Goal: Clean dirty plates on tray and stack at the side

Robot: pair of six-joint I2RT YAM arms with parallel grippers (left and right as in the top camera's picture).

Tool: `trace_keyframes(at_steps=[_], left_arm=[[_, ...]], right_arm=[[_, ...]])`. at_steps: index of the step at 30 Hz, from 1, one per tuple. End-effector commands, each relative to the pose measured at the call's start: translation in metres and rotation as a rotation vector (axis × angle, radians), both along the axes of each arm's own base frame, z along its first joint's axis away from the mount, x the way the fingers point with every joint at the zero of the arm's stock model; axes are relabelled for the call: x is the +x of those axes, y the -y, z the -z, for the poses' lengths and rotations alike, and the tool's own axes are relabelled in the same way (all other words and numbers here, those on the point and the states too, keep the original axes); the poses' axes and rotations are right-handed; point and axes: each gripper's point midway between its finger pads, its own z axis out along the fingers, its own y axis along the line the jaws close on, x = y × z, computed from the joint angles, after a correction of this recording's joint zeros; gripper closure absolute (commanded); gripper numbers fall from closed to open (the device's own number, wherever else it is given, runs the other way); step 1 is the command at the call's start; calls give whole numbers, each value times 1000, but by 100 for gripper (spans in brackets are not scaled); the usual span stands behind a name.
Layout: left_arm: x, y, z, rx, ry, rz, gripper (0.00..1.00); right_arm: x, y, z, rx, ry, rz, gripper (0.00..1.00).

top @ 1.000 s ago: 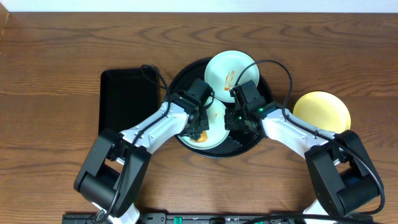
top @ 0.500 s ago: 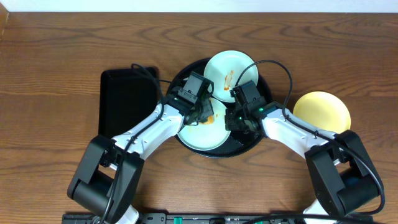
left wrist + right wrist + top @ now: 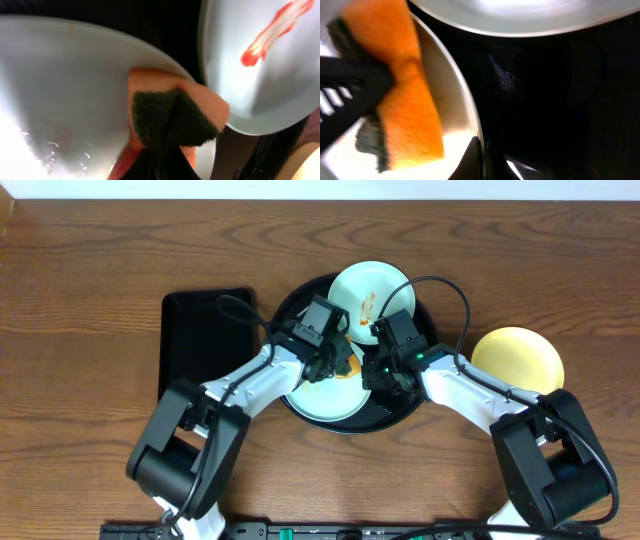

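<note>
Next, my right gripper sets the second mint-blue plate down on top of the yellow plate [image 3: 499, 360].
The round black tray [image 3: 400, 411] holds two mint-blue plates. The far plate [image 3: 368, 293] has a red sauce streak; it also shows in the left wrist view [image 3: 265, 65]. The near plate [image 3: 322, 395] lies under both grippers. My left gripper [image 3: 338, 363] is shut on an orange sponge with a dark green pad [image 3: 172, 120], pressed on the near plate [image 3: 65, 90] by its far-right rim. My right gripper [image 3: 372, 376] is shut on that plate's right rim [image 3: 470, 125], fingers [image 3: 480, 155] pinching it. The yellow plate [image 3: 517, 358] sits on the table to the right, off the tray.
A rectangular black tray [image 3: 205, 345] lies on the wooden table left of the round tray. Only the right arm's cable loops over the round tray; the left arm's loops over the rectangular tray. The sponge [image 3: 410, 85] sits close to my right fingers.
My left gripper has swept the sponge from the near part of the near plate up toward its far-right rim. The orange smear there no longer shows. The right arm has not moved.
</note>
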Motion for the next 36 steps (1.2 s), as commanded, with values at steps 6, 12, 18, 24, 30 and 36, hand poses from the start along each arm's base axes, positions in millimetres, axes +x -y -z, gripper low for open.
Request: trace_keyframes(at_steps=[6, 12, 18, 24, 30, 36], left_arm=[[-18, 12, 23, 40, -44, 43, 93], [-34, -23, 32, 225, -66, 175, 93], [-42, -63, 15, 367, -74, 237, 93], [-33, -83, -36, 360, 34, 260, 93], [-22, -125, -73, 363, 102, 190, 93], [-18, -179, -77, 371, 55, 46, 93]], right_arm=[[-2, 4, 6, -28, -11, 11, 99], [-2, 4, 6, -29, -11, 11, 99], [-2, 4, 6, -33, -9, 12, 99], [4, 3, -6, -26, 37, -5, 99], [15, 9, -41, -60, 166, -45, 99], [22, 36, -88, -195, 337, -73, 99]])
